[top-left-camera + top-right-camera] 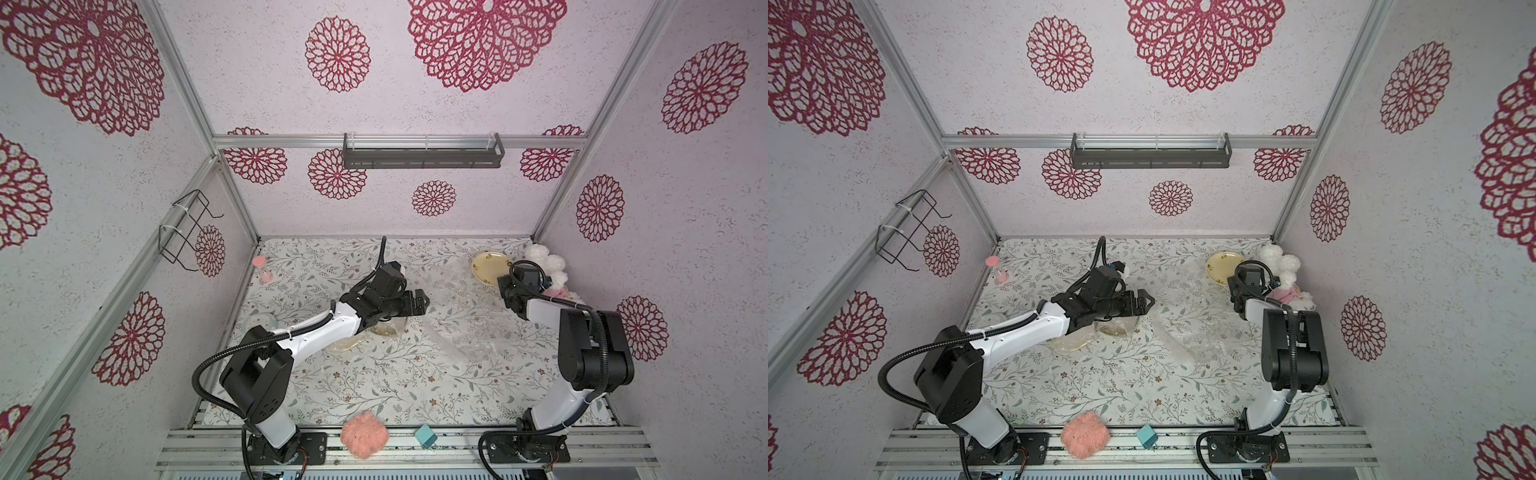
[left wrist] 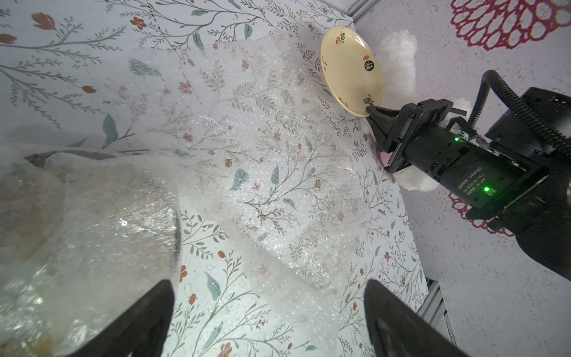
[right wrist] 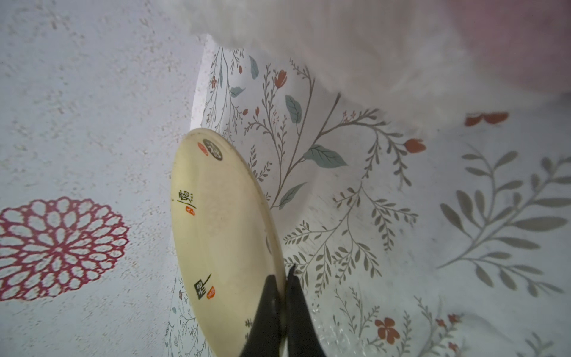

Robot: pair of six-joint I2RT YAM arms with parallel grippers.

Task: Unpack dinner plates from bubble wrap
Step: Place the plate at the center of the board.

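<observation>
My left gripper is to move next to the loose bubble wrap sheet's edge (image 1: 438, 326) (image 2: 229, 238) beside the wrapped bundle and close there.
A pale cream dinner plate (image 1: 487, 264) (image 1: 1221, 264) (image 2: 350, 71) (image 3: 222, 235) with small dark motifs is tilted up at the back right of the table. My right gripper (image 1: 500, 284) (image 1: 1230, 286) (image 2: 370, 109) (image 3: 282, 275) is shut on its near rim. A loose sheet of bubble wrap (image 1: 461, 320) (image 1: 1187, 328) (image 2: 262, 160) lies crumpled mid-table. A second bundle of bubble wrap (image 1: 376, 332) (image 1: 1100, 332) (image 2: 77, 247) with yellowish round shapes inside lies under my left arm. My left gripper (image 1: 424, 301) (image 1: 1148, 301) (image 2: 268, 282) hovers open above the table between the two, holding nothing.
A white and pink plush toy (image 1: 544, 266) sits against the right wall to the right of the plate. A pink hourglass (image 1: 263, 270) and a pale round object (image 1: 259, 322) stand by the left wall. A pink yarn ball (image 1: 365, 434) and teal block (image 1: 426, 436) rest on the front rail.
</observation>
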